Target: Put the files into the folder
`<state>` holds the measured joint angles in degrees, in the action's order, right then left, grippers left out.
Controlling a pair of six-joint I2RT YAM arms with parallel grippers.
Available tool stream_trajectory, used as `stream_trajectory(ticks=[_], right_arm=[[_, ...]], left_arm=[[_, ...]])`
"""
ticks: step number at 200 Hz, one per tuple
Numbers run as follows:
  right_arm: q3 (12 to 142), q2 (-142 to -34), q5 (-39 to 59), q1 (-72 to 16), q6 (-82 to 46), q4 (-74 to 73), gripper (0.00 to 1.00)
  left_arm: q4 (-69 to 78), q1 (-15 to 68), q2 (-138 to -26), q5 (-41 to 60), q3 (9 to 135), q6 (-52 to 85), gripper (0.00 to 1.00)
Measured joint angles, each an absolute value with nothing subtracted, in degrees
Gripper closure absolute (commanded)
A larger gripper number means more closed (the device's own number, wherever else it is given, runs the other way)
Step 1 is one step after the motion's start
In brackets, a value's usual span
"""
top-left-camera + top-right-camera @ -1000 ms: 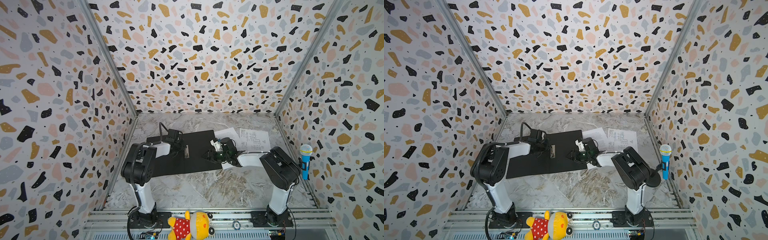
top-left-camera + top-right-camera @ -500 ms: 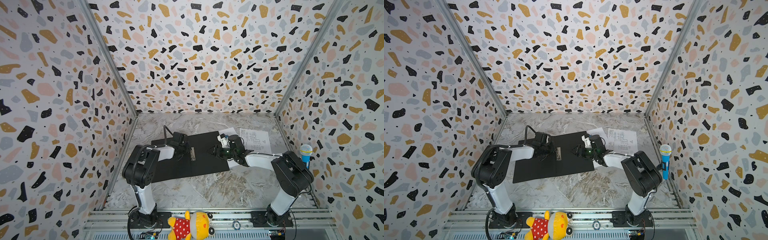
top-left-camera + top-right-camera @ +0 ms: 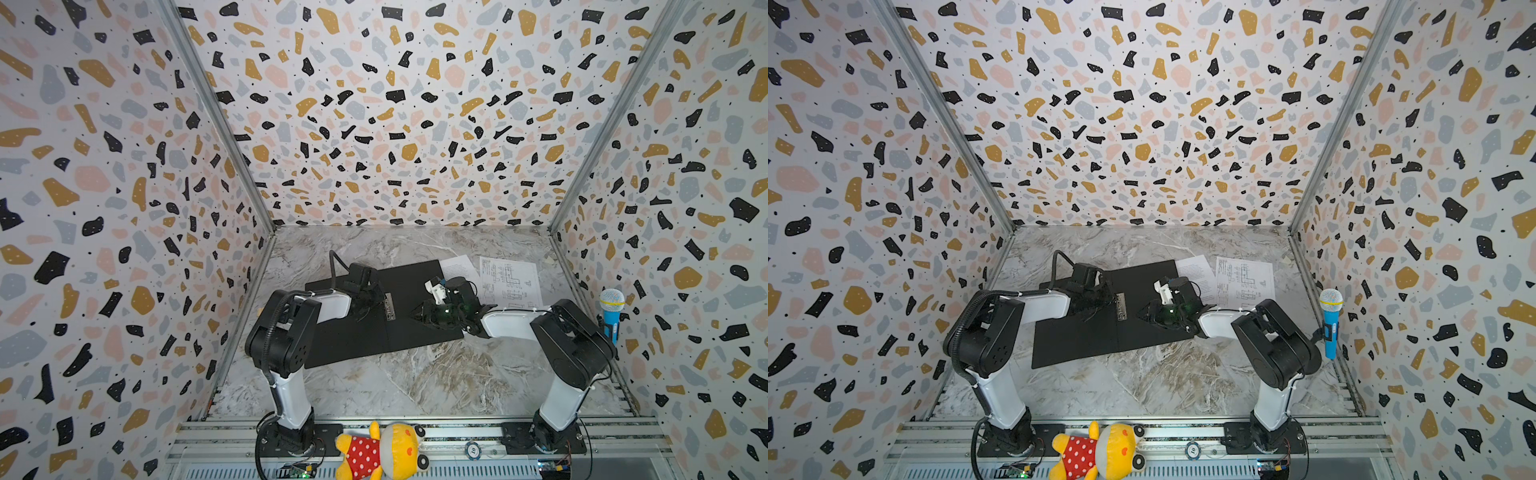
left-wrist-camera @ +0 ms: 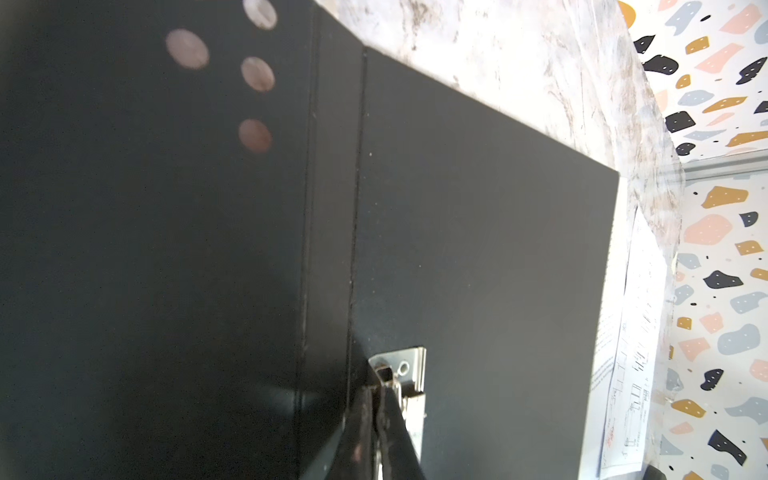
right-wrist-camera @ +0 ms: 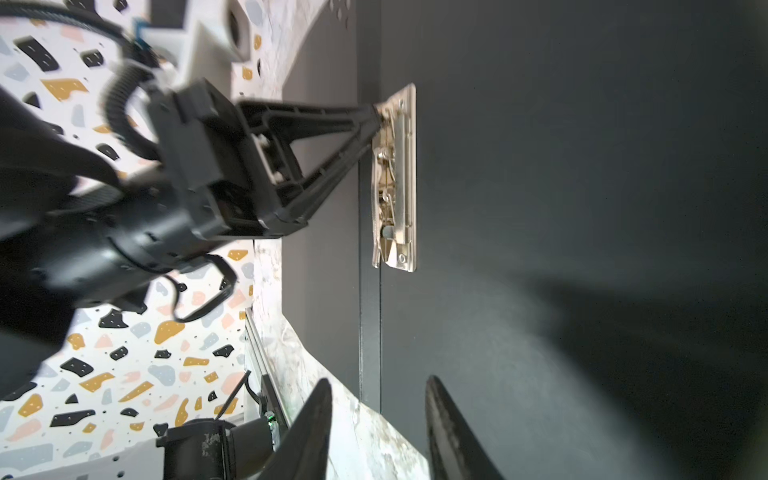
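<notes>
The clip's far end is between my left gripper's fingers, so next my right gripper should move in to the clip's near end before the files go in.
The folder (image 3: 353,345) (image 3: 1084,340) lies open on the marble table, black inside up, in both top views. A metal clip (image 3: 389,306) (image 4: 409,374) (image 5: 395,178) sits beside its spine. My left gripper (image 3: 380,297) (image 4: 380,388) (image 5: 378,114) is shut, its tips against the clip's far end; whether metal is pinched I cannot tell. My right gripper (image 3: 413,316) (image 5: 378,419) hovers open over the folder's right half, nothing between its fingers. The files lie just right of the folder: a text sheet (image 3: 459,268) and a drawing sheet (image 3: 509,282) (image 4: 631,353).
A blue toy microphone (image 3: 611,316) stands against the right wall. A yellow plush toy (image 3: 382,451) lies on the front rail between the arm bases. Patterned walls close in the table on three sides.
The right gripper reached back toward the sheets, then drew forward over the folder with its jaws narrower. The left gripper edged right to the clip, and the folder shifted slightly right.
</notes>
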<state>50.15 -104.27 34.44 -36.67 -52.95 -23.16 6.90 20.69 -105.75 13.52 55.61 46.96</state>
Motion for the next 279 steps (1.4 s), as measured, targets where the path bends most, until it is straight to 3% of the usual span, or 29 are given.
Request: stream_trajectory(ticks=[21,35,67,88,112,175,279], right_arm=[[52.18,-106.83,34.65,-37.71,-53.25,-23.11,0.61],[53.54,-107.96,34.76,-38.28,-53.47,-23.11,0.61],[54.89,-108.49,34.94,-39.0,-53.76,-23.16,0.6],[55.16,-108.53,34.94,-39.22,-53.93,-23.16,0.52],[55.86,-109.16,35.16,-39.29,-54.11,-23.18,0.51],[56.97,-112.09,35.46,-39.62,-54.39,-23.18,0.65],[58.19,-112.71,35.42,-40.45,-55.24,-23.18,0.66]], left_arm=[[6.07,20.69,-105.75,14.2,57.34,45.12,0.72],[5.98,20.67,-105.75,14.31,58.19,44.16,0.7],[4.25,20.14,-105.65,14.11,58.43,42.22,0.77],[3.33,19.62,-105.65,13.96,58.43,41.1,0.79],[2.98,19.42,-105.67,13.87,58.43,40.07,0.83],[3.01,19.31,-105.95,14.35,58.41,38.41,0.88],[4.1,19.4,-106.56,15.38,56.45,38.22,0.91]])
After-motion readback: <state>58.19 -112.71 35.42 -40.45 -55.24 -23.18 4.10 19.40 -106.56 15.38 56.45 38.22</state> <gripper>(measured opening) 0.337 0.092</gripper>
